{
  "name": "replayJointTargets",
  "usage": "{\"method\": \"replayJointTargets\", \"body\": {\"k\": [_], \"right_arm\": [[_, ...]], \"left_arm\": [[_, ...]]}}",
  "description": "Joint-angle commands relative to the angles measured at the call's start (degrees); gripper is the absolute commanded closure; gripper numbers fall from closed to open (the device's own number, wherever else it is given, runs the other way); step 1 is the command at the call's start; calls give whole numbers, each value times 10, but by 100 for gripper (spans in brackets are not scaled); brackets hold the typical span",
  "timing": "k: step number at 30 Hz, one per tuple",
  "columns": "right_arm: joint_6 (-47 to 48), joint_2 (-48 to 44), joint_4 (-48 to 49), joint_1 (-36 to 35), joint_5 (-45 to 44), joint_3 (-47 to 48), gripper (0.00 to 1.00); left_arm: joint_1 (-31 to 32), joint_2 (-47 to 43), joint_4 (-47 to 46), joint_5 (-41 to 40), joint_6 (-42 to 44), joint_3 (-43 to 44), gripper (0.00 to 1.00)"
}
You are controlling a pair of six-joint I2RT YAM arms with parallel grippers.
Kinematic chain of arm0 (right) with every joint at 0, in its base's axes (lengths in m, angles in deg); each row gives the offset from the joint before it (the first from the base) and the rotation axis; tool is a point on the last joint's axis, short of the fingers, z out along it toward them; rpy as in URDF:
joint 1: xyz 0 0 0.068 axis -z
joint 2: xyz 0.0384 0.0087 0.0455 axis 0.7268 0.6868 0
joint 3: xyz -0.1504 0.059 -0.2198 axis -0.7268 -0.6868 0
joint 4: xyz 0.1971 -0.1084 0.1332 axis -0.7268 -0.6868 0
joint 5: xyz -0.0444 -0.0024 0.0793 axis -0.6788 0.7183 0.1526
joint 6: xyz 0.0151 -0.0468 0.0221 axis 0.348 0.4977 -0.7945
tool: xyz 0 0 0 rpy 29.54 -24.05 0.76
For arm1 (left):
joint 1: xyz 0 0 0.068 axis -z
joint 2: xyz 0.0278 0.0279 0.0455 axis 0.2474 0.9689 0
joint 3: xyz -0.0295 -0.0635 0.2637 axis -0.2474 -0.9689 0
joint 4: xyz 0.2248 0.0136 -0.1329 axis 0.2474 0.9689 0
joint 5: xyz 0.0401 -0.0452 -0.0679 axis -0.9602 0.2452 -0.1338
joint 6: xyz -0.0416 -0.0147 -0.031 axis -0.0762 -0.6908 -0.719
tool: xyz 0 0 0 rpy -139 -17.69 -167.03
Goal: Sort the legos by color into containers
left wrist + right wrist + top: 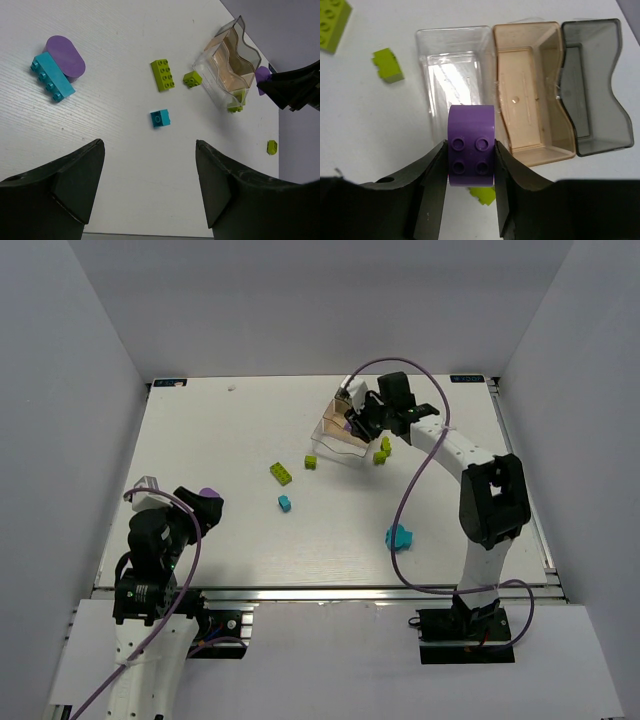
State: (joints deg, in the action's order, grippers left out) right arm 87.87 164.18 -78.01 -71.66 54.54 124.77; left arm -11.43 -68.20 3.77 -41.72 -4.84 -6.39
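Observation:
My right gripper has the purple lego just above the tray's near edge. It will let go of it inside the tray's clear compartment (355, 449) (471, 137), toward the end next to the lime legos.
My right gripper (471, 150) is shut on a purple lego (471, 144) and holds it just above the near edge of the three-compartment tray (493, 55), by its clear end; it shows at the back right (356, 423) in the top view. The clear, tan and smoky grey compartments look empty. My left gripper (149, 145) is open and empty, at the front left (204, 507) in the top view. Beside it lie a second purple lego (67, 54) and a cyan brick (52, 77). Lime legos (162, 75) (191, 79) and a small cyan one (160, 118) lie mid-table.
More lime legos (380, 456) (386, 444) lie right of the tray (335, 436). A cyan piece (400, 537) lies at the front right. White walls close the table on three sides.

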Motion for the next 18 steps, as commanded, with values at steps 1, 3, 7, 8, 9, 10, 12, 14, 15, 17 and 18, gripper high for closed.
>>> {"method": "replayJointTargets", "body": {"k": [1,3,7,8,9,10,12,14,15,17,18], "right_arm": [[-25,26,32,7,-39,40,100],[-21,45,30,12,-38,58,100],[-16,60,23,13,-22,68,96],[-16,63,23,13,-19,68,95],[-16,64,23,13,-17,66,93],[-17,66,23,13,-15,66,91],[-17,72,17,13,-9,65,88],[-18,74,13,13,2,63,84],[-18,74,11,14,5,62,83],[-20,74,5,13,14,59,80],[-19,74,3,13,16,60,79]], "left_arm": [[1,-3,5,-8,-1,-3,17],[1,-2,8,-9,-1,-2,17],[1,-4,14,-10,-1,-3,17],[0,-5,17,-10,-1,-4,17],[1,-7,17,-10,-2,-5,17],[1,-8,18,-9,-3,-6,17],[0,-11,19,-9,-4,-6,17],[1,-11,19,-10,-4,-6,17],[1,-10,19,-10,-4,-6,17],[1,-7,18,-10,-4,-7,17],[1,-7,17,-10,-4,-8,17]]}}
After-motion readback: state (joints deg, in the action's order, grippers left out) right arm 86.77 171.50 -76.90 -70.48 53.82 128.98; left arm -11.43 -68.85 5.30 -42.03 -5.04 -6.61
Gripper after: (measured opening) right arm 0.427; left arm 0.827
